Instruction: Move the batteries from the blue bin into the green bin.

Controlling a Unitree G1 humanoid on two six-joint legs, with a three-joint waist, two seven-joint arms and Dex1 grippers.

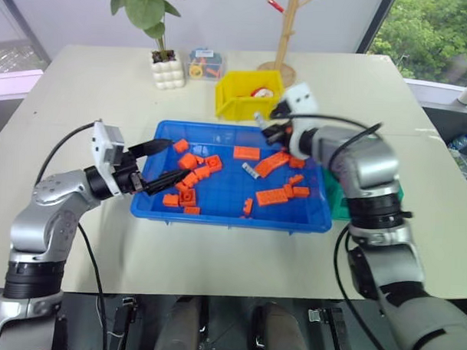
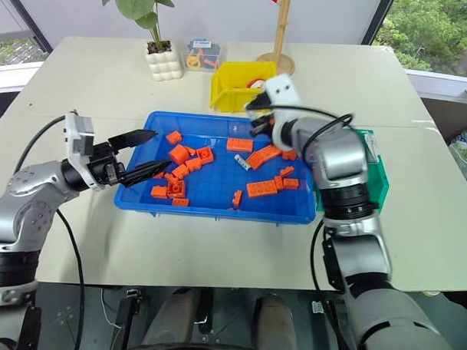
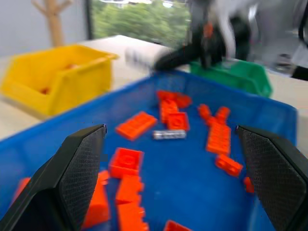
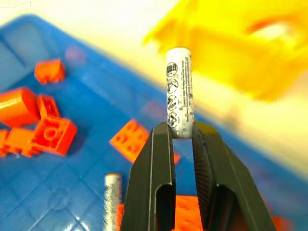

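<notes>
Next, my right gripper releases the battery in the far part of the green bin point(image 1: 372, 150), next to the blue bin.
The blue bin point(image 1: 228, 213) lies mid-table, strewn with orange toy bricks. My right gripper point(image 4: 182, 132) is shut on one of the batteries point(image 4: 179, 91), a white-grey cell standing up out of its fingers. It hovers above the bin's far right corner point(image 1: 264, 128), near the yellow bin. Another battery point(image 1: 250, 171) lies flat on the bin floor among the bricks. My left gripper point(image 1: 180, 158) is open, held level over the bin's left part with nothing between its fingers. The green bin point(image 2: 375, 176) stands just right of the blue bin, partly hidden behind my right arm.
A yellow bin point(image 1: 236, 94) stands behind the blue bin. Farther back are a potted plant point(image 1: 164, 69), a small clear box point(image 1: 205, 64) and a wooden stand point(image 1: 284, 38). Bare tabletop lies left of and in front of the blue bin.
</notes>
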